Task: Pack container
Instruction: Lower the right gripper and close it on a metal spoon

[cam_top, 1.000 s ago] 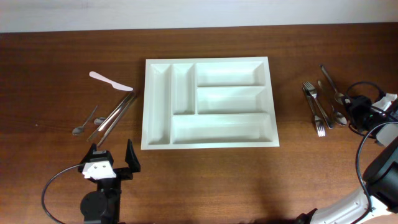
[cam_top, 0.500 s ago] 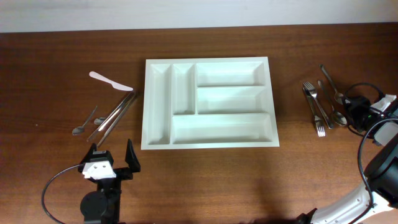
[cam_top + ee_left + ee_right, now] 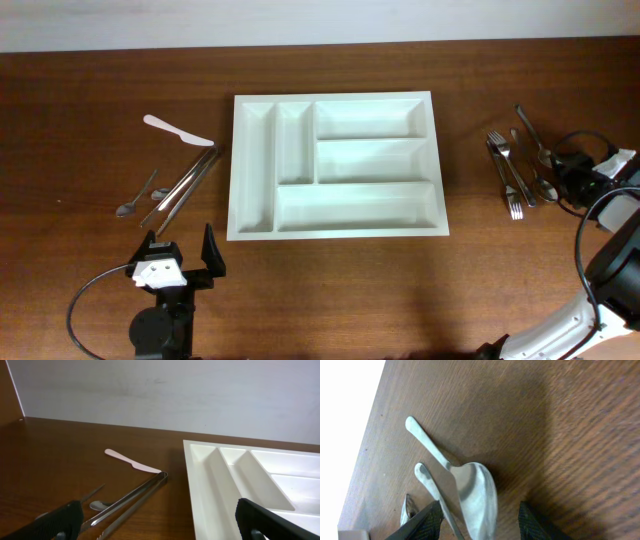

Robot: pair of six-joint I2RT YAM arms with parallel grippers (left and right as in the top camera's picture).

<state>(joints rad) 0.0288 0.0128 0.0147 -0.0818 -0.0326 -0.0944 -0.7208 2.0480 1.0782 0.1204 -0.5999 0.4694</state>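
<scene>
My right gripper spans both the metal spoon's bowl and the second spoon's handle lying beside it, so I need to take the bowl alone (image 3: 478,497) before I lift the metal spoon.
The container (image 3: 360,205) is a large white tray with empty compartments in the middle of the table. To its right, my right gripper (image 3: 560,182) is low over a metal spoon (image 3: 477,492). The fingers (image 3: 422,522) stand apart on either side of the spoon's bowl, with a gap on the right, so it is open. A second spoon handle (image 3: 432,487) lies against the first. My left gripper (image 3: 180,262) hovers wide open near the front left of the table, holding nothing. In the left wrist view the container's corner (image 3: 200,490) shows on the right.
Left of the tray lie a white plastic knife (image 3: 178,130), metal tongs (image 3: 185,185) and a small spoon (image 3: 135,198). Forks (image 3: 505,175) and further cutlery (image 3: 530,130) lie on the right. The table's far edge meets a white wall.
The right wrist has shifted very slightly over the spoons. The left arm, the tray and the cutlery have not moved.
</scene>
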